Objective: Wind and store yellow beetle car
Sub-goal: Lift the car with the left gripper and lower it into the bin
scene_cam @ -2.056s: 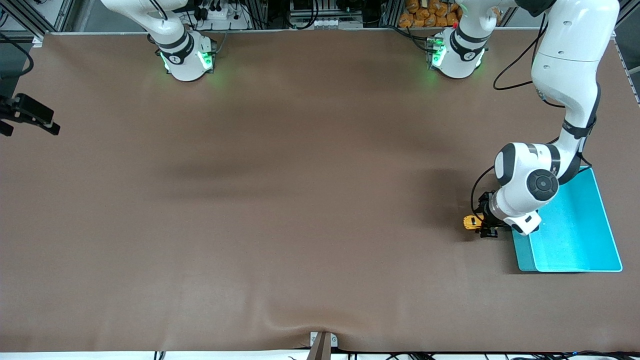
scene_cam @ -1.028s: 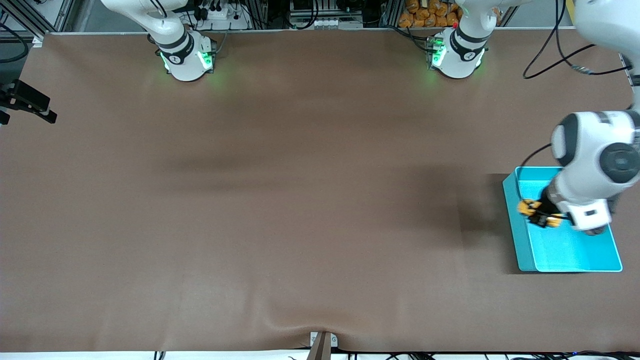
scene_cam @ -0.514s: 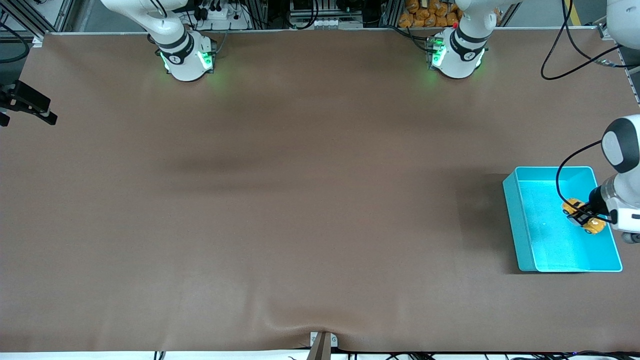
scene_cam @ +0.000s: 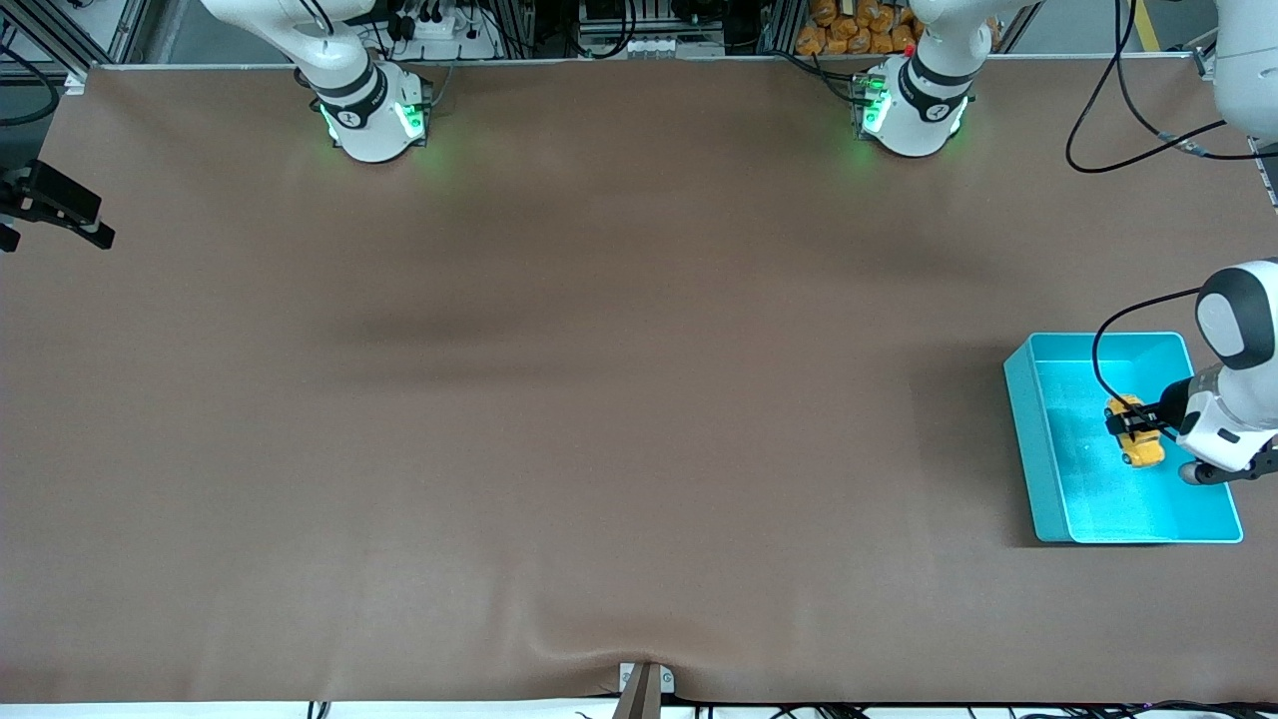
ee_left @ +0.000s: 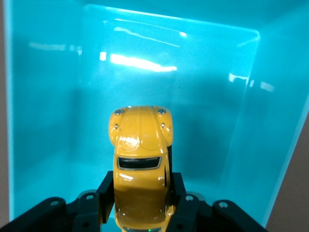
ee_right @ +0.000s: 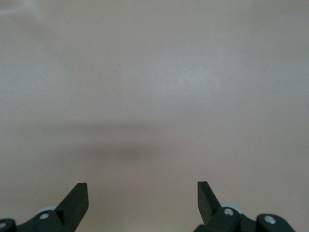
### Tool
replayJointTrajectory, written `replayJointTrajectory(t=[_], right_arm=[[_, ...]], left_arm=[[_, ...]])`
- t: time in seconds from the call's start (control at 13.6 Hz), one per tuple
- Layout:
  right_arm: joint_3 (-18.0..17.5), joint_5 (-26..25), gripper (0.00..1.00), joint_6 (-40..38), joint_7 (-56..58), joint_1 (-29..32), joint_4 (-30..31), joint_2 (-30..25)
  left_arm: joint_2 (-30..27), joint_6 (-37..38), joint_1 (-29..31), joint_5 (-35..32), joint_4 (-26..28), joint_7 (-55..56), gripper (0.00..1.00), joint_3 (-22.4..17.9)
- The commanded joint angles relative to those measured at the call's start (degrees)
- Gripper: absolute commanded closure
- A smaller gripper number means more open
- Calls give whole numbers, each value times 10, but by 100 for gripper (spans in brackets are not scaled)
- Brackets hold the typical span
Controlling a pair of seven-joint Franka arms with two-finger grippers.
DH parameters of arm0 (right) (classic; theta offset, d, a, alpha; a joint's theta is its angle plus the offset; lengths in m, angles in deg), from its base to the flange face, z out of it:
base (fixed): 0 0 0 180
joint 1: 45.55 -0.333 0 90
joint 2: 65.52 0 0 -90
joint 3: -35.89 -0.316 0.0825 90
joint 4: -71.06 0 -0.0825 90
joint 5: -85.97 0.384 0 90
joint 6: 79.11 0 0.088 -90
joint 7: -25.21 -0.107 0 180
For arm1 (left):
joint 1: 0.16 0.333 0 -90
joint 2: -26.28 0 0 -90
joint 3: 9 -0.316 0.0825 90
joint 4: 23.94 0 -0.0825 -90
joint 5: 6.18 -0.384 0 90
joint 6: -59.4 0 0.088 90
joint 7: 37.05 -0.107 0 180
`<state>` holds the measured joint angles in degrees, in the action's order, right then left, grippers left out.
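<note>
I should use my left gripper to set the yellow beetle car, now still held well above the bin's bottom, down on the turquoise bin's bottom (scene_cam: 1087, 444), near the middle.
The yellow beetle car (scene_cam: 1135, 432) is a small orange-yellow toy with dark windows. My left gripper (scene_cam: 1138, 431) is shut on it and holds it inside the turquoise bin (scene_cam: 1028, 439), well above the bin's floor. In the left wrist view the car (ee_left: 140, 164) sits between the two black fingers (ee_left: 107, 191), its rounded nose pointing away from the wrist, with the bin's floor (ee_left: 63, 121) under it. My right gripper (ee_right: 142, 193) is open and empty over bare brown table; its arm waits at the table's edge at the right arm's end (scene_cam: 50, 210).
The bin stands near the table's edge at the left arm's end. Brown mat (scene_cam: 599, 399) covers the table. A small bracket (scene_cam: 644, 684) sits at the table edge nearest the front camera.
My left gripper carried the car from the table beside the bin into the bin, then turned it and shifted it slightly toward the bin's middle. The right arm shifted slightly toward the back, then stayed still.
</note>
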<state>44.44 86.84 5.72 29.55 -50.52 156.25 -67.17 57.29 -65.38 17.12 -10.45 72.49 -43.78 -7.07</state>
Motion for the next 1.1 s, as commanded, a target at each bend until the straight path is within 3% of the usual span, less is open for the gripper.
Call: replayJointTrajectory(t=[0.0,1.03], right_arm=[[2,-6,0,-1,-4,-7,1,-4],[4,-7,0,2,1,-5,-1,-5]], left_arm=[[17,-7,20,37,-12,-97,100,7],[81,-68,3,-47,-2,-69,100,4]])
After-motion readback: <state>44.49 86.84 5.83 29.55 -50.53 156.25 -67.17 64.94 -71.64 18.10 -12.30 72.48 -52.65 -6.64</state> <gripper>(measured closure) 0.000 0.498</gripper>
